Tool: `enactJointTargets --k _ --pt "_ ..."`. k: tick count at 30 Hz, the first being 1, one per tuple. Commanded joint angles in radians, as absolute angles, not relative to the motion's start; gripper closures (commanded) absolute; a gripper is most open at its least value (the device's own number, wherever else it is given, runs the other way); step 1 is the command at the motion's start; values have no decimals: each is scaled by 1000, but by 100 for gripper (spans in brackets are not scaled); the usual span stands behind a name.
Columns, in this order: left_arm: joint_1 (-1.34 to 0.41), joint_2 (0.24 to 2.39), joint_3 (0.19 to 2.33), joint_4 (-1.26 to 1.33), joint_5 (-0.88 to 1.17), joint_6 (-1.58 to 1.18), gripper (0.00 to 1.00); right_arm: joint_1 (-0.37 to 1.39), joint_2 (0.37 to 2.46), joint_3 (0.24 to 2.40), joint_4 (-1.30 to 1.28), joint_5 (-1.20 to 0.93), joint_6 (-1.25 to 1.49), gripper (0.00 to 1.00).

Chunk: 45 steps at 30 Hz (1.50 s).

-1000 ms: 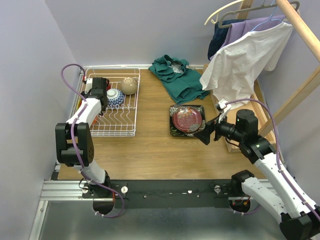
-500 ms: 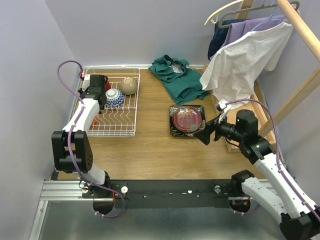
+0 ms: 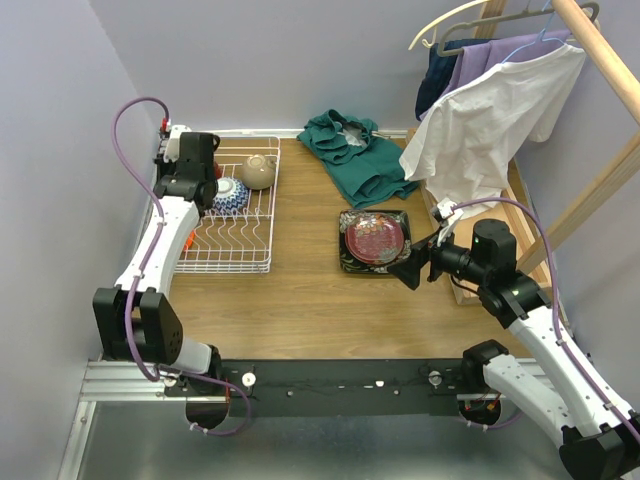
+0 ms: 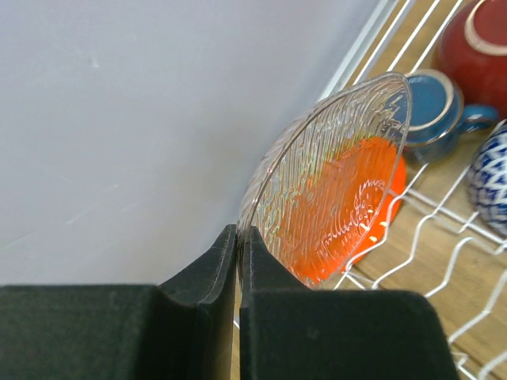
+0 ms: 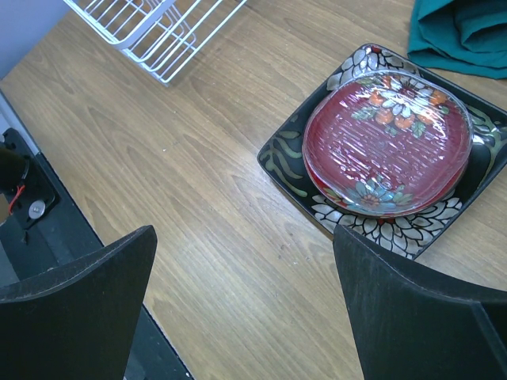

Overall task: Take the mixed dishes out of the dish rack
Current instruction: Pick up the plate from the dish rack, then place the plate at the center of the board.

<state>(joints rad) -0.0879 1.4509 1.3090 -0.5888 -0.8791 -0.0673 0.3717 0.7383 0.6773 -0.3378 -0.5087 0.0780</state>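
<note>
Next, my left gripper lowers the clear ribbed plate and sets it down for me on top of the red floral plate (image 3: 377, 238).
My left gripper (image 4: 238, 237) is shut on the rim of a clear ribbed glass dish (image 4: 337, 198), held above the white wire dish rack (image 3: 230, 268) with an orange plate behind it. Beyond the plate in the left wrist view sit a dark-blue mug (image 4: 432, 111), a red cup (image 4: 483, 47) and a blue-white bowl (image 4: 493, 174). From above, the left gripper (image 3: 196, 178) covers the rack's far-left corner, with the blue-white bowl (image 3: 232, 195) and a beige bowl (image 3: 258, 172) beside it. A red floral plate (image 5: 384, 142) lies on the black square plate (image 5: 287, 157) on the table. My right gripper (image 5: 245, 309) hangs open just in front of them, holding nothing.
A green cloth (image 3: 355, 155) is heaped at the back of the table. A white shirt (image 3: 480, 130) and darker clothes hang from a wooden rack (image 3: 600, 60) at the right. The side wall (image 4: 142, 119) stands close behind the orange plate.
The left jaws have closed on the glass dish's rim, and the left arm has lifted it up from the rack. The right arm has not moved.
</note>
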Motion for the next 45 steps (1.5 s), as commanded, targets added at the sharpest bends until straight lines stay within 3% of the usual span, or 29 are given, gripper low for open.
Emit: enactJointTargets --k 1,9,16,20,24,45 --pt "-121 1381 1387 -614 -899 -54 96 376 726 683 -327 -512 77 0" --pt "-189 1316 1440 -624 -741 -61 96 374 721 689 -330 -517 89 0" --pt "-258 1293 1434 -604 -427 -176 96 376 726 696 -321 -528 106 0" --pt "-294 1298 1379 -504 -125 -279 96 374 723 707 -328 -523 110 0" --pt "-385 1321 1315 -404 -8 -412 96 376 706 703 -327 -505 121 0" --pt "-666 1736 1357 -212 51 -742 92 376 667 695 -342 -436 137 0"
